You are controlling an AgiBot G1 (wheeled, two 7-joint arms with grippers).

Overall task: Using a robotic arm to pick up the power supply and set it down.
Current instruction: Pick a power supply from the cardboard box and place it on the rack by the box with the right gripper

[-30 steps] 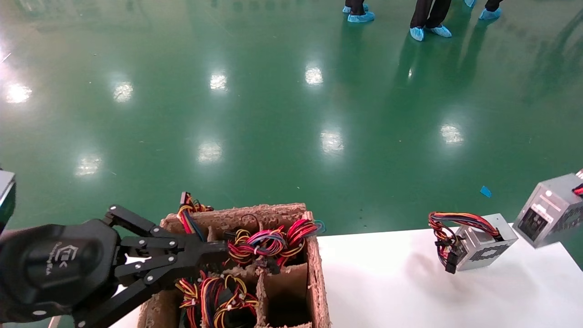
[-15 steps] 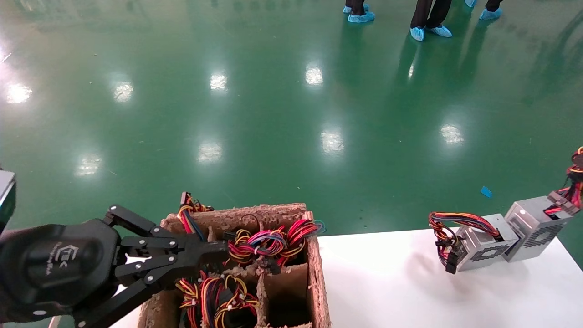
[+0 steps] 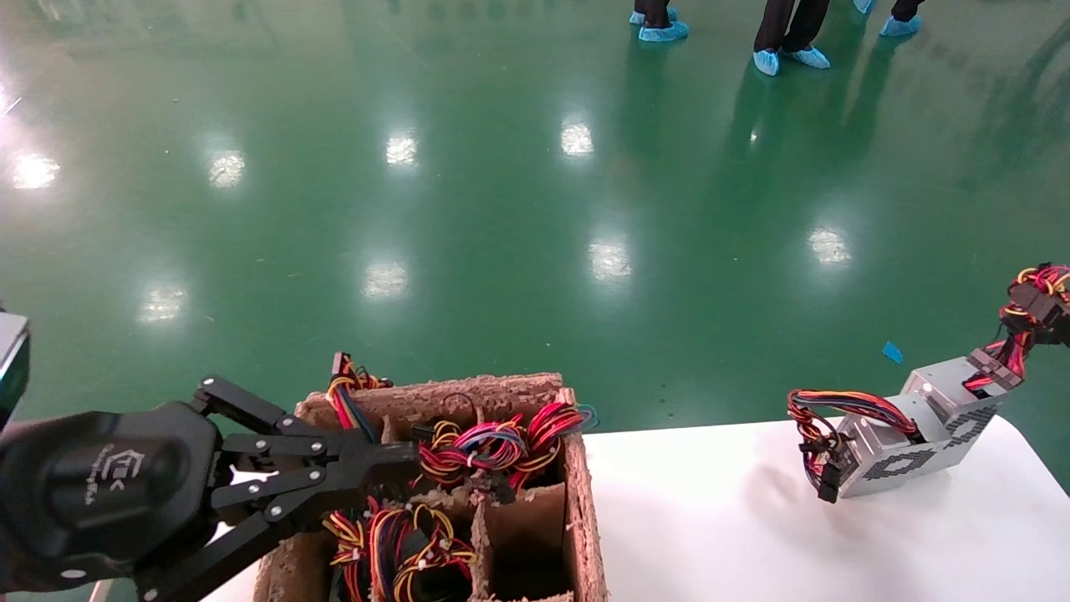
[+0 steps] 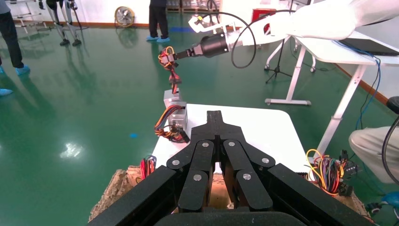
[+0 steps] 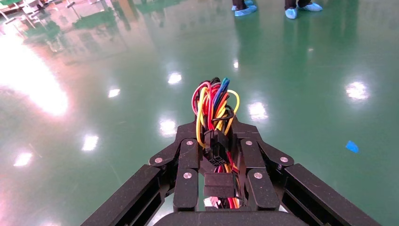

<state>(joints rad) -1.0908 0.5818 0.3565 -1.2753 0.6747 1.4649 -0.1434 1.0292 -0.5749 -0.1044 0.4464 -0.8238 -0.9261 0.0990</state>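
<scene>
I need to use my right gripper to set the power supply down on the white table [image 3: 955, 468] and release it close against the other silver-grey box.
The power supply [image 3: 949, 410], a silver-grey box with a perforated face, stands tilted at the far right of the white table [image 3: 710, 518]. It touches a second, alike box [image 3: 886, 451]. Its curly wire bundle [image 3: 1032, 293] rises up to the right, and my right gripper [image 5: 215, 129] is shut on that bundle [image 5: 211, 101]. The left wrist view shows this right gripper [image 4: 175, 54] from afar, above the power supply [image 4: 174, 96]. My left gripper [image 3: 410, 456] is shut and empty, hovering over the cardboard box.
A cardboard box [image 3: 577, 502] with compartments stands at the table's left end, with wire bundles [image 3: 493, 443] in several cells and one cell [image 3: 518, 535] bare. Green floor lies beyond the table's far edge. People's feet [image 3: 786, 57] stand far off.
The power supply has swung left and down from the right edge and now leans against the other box. Its wire bundle and my right gripper have come into view. The left arm has not moved.
</scene>
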